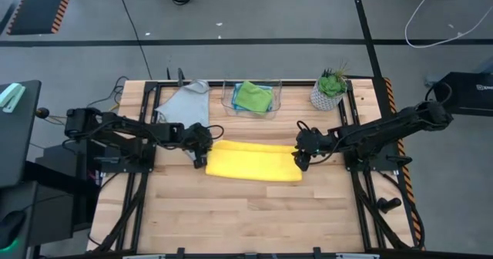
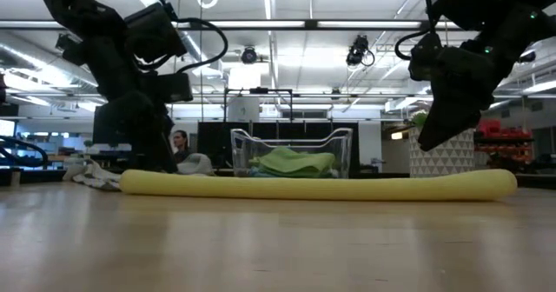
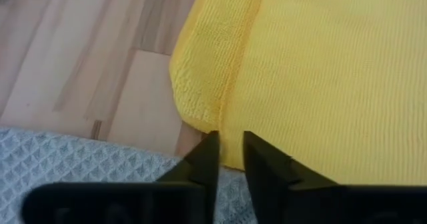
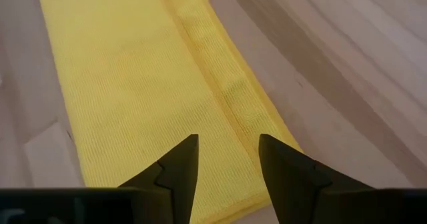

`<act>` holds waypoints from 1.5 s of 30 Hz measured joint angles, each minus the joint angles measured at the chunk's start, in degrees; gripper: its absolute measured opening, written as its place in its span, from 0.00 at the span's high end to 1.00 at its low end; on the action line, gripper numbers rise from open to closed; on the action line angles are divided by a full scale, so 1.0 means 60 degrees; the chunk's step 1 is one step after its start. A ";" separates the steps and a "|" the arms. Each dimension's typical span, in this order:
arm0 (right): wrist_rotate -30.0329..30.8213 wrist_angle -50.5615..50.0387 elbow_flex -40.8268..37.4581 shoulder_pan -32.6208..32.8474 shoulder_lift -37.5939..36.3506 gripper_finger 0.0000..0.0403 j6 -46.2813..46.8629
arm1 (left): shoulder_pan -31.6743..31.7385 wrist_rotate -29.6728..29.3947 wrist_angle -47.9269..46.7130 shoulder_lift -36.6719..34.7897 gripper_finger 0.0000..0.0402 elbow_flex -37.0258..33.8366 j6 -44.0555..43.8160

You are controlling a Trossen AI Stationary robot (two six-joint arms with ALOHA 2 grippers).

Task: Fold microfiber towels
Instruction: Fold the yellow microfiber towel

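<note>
The top hem of the yellow towel lies short of its far edge, so my left gripper needs to pinch the hem's corner (image 3: 231, 149) and raise that layer before I fold any further.
The yellow towel (image 1: 254, 162) lies flat on the table as a long folded strip, also seen in the low view (image 2: 313, 185). My left gripper (image 3: 230, 151) is at its left end, fingers nearly together with yellow cloth in the narrow gap. My right gripper (image 4: 227, 159) hovers open above the strip's right end (image 4: 200, 84), clear of it in the low view (image 2: 434, 136). A grey towel (image 1: 185, 101) lies spread at the far left, and its corner (image 3: 73, 167) shows beside my left fingers. My left gripper has the yellow towel's left short edge (image 3: 223, 163), close to the far corner (image 3: 183, 104), between its fingertips. The fingers slant down from the table's left. How many layers they hold cannot be told. The towel lies flat on the table.
A clear bin (image 1: 253, 97) at the far middle holds a green towel (image 1: 254, 95) on a light blue one. A potted plant (image 1: 330, 91) stands at the far right. Bare wood stretches along the near half of the table (image 1: 254, 213).
</note>
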 joint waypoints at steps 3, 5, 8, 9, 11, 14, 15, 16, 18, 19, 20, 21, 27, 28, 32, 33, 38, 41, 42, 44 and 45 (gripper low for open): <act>-0.0002 -0.0019 0.0000 0.0000 0.0000 0.58 -0.0140 | 0.0000 0.0000 -0.0044 0.0000 0.94 -0.0003 0.0123; -0.0001 -0.0038 0.0000 0.0000 0.0000 0.57 -0.0146 | 0.0000 0.0000 -0.0046 0.0000 0.98 0.0002 0.0242; -0.0002 -0.0037 0.0000 0.0000 0.0000 0.53 -0.0229 | 0.0000 0.0000 -0.0080 -0.0001 0.97 0.0084 0.0246; -0.0002 -0.0037 0.0000 0.0000 0.0000 0.52 -0.0276 | 0.0000 0.0000 -0.0077 -0.0004 0.95 0.0098 0.0245; -0.0002 -0.0037 0.0000 0.0000 0.0000 0.49 -0.0329 | 0.0000 0.0000 -0.0106 -0.0004 0.92 0.0098 0.0128; -0.0002 -0.0037 0.0000 0.0000 0.0000 0.44 -0.0407 | 0.0011 -0.0002 -0.0245 -0.0004 0.85 0.0098 0.0118; -0.0002 -0.0037 0.0000 -0.0007 0.0000 0.43 -0.0444 | 0.0011 -0.0001 -0.0289 -0.0004 0.82 0.0098 0.0114; -0.0002 -0.0037 0.0000 -0.0007 0.0000 0.42 -0.0466 | 0.0010 0.0000 -0.0280 -0.0004 0.78 0.0098 0.0095; -0.0002 -0.0035 0.0000 -0.0007 0.0000 0.41 -0.0537 | 0.0011 0.0000 -0.0256 -0.0004 0.70 0.0098 0.0067; -0.0002 -0.0034 0.0000 -0.0007 0.0000 0.40 -0.0559 | 0.0011 0.0000 -0.0270 -0.0004 0.66 0.0098 0.0078; -0.0002 -0.0037 0.0000 -0.0007 0.0000 0.40 -0.0580 | 0.0014 0.0000 -0.0263 -0.0004 0.62 0.0098 0.0122; -0.0002 -0.0034 0.0000 -0.0007 0.0000 0.40 -0.0621 | 0.0015 0.0003 -0.0239 -0.0004 0.59 0.0098 0.0136; -0.0002 -0.0033 0.0000 -0.0009 0.0004 0.41 -0.0712 | 0.0116 0.0254 -0.0199 0.0352 0.61 0.0102 0.0210; -0.0002 -0.0030 0.0000 -0.0007 0.0004 0.41 -0.0717 | 0.0139 0.0380 -0.0056 0.0478 0.64 0.0102 0.0284; -0.0002 -0.0026 0.0004 -0.0007 0.0004 0.41 -0.0788 | 0.0171 0.0601 0.0249 0.0707 0.83 0.0102 0.0482; -0.0002 -0.0023 0.0004 -0.0007 0.0004 0.41 -0.0788 | 0.0168 0.0608 0.0253 0.0703 0.88 0.0102 0.0581; -0.0002 -0.0039 0.0004 -0.0007 0.0004 0.41 -0.0790 | 0.0168 0.0640 0.0258 0.0674 0.96 0.0102 0.0632; 0.0027 -0.0043 0.0000 -0.0011 0.0004 0.41 -0.0824 | 0.0160 0.0777 0.0252 0.0674 0.96 0.0102 0.0639; 0.0038 -0.0017 -0.0020 -0.0011 0.0004 0.41 -0.0818 | 0.0149 0.0780 0.0219 0.0674 0.97 0.0119 0.0643; 0.0035 -0.0033 -0.0091 -0.0011 0.0004 0.41 -0.0792 | 0.0151 0.0786 0.0168 0.0550 0.98 0.0164 0.0654; 0.0034 -0.0079 -0.0128 -0.0011 0.0004 0.42 -0.0784 | 0.0153 0.0781 0.0184 0.0465 0.98 0.0214 0.0675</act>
